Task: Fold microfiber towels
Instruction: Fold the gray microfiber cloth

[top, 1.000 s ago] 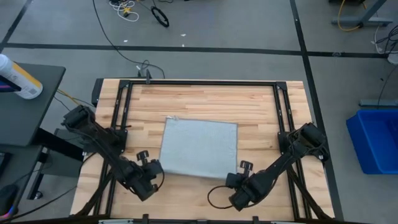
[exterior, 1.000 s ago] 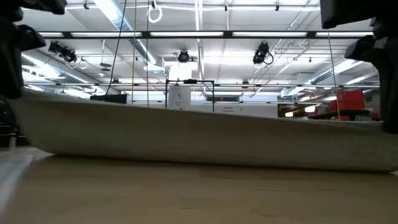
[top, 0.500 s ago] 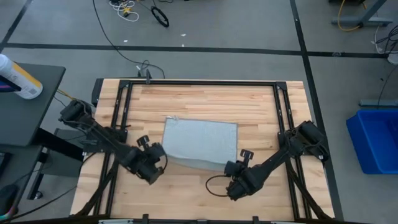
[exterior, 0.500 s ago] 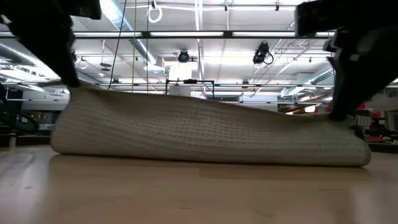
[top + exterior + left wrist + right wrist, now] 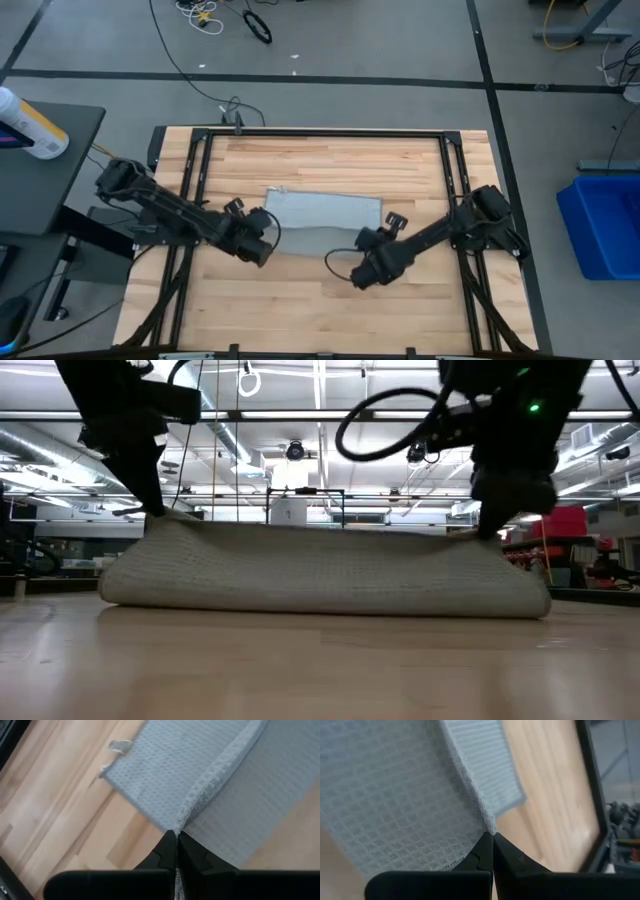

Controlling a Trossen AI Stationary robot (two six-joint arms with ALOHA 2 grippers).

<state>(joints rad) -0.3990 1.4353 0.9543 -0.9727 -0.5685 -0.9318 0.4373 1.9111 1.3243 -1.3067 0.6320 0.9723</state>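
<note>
My left gripper is to let go of the towel's lifted corner on the flat far corner (image 5: 271, 193) (image 5: 111, 776) next to the small white tag.
The pale grey-blue towel (image 5: 322, 213) lies mid-table with its near part raised and carried over its far part, which lies flat on the wood. In the low view the towel (image 5: 320, 575) shows as a low mound with a rounded fold facing the near edge. Its small white tag (image 5: 119, 745) is at the far left corner. My left gripper (image 5: 268, 232) is shut on the towel's left lifted corner. My right gripper (image 5: 372, 245) is shut on its right lifted corner. My left gripper pinches the towel's lifted left corner (image 5: 181, 822) between its two fingertips, at the hemmed edge. The fingers slant down from the table's left. The corner is held above the flat far part, and the cloth sags slack below it. My right gripper pinches the towel's lifted right corner (image 5: 489, 824) between its two fingertips, at the hem. The fingers slant down from the table's right. The corner is held above the table, and the cloth runs down from it to the fold.
A black metal frame (image 5: 320, 133) runs around the wooden table top (image 5: 320, 300). A blue bin (image 5: 605, 225) stands on the floor right of the table, and a side table with a bottle (image 5: 30, 125) stands at the left.
Both grippers have gone toward the table's far edge and a little toward each other, still shut on the towel's near corners. The towel's near edge has come up off the table and folded over toward the far edge, which has stayed in place.
</note>
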